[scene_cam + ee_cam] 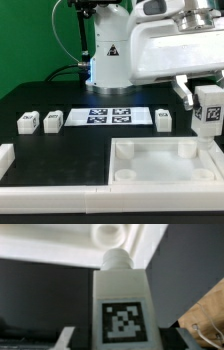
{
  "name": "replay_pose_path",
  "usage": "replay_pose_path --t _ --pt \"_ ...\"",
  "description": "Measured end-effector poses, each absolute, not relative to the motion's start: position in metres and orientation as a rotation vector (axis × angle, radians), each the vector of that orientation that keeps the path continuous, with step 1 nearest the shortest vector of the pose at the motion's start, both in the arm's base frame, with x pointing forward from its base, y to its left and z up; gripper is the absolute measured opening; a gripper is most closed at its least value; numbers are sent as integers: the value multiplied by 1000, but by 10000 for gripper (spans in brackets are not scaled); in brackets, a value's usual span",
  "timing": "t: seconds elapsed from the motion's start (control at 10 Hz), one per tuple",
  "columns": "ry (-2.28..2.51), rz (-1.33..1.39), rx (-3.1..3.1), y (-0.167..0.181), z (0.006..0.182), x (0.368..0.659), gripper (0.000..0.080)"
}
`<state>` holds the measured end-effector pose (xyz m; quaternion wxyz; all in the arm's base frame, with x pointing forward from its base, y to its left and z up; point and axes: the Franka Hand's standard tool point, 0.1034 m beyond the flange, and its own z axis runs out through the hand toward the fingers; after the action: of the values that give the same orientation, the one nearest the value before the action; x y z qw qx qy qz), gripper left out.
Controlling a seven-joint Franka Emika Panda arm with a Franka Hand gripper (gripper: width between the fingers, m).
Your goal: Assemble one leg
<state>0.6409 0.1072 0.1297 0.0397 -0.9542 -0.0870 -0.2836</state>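
My gripper should leave the white leg standing in the tray's front corner socket (203, 174) (109, 234), close beside the long white rail, where I should let it go.
My gripper (207, 108) hangs at the exterior view's right, shut on a white leg (208, 118) whose black-and-white tag faces the camera. The leg hovers over the far right corner of the large white tray (160, 178). In the wrist view the leg (121, 291) stands between the two fingers (68, 338) of my gripper (122, 341). Its narrow rounded tip points at a round corner socket (107, 233) of the tray and is apart from it. Three more legs lie on the black table: two at the left (27, 122) (52, 120) and one at the right (163, 117).
The marker board (110, 115) lies flat between the loose legs, behind the tray. A white L-shaped rail (45, 186) runs along the front left of the table. The robot's white base (108, 55) stands behind the board.
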Motion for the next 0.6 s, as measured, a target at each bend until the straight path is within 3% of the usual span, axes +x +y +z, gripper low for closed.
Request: replay_pose_path --t 0.2,0.6 --pt "-262 -857 -2927 106 113 645 294" --pt "-276 -834 -2929 111 100 640 294"
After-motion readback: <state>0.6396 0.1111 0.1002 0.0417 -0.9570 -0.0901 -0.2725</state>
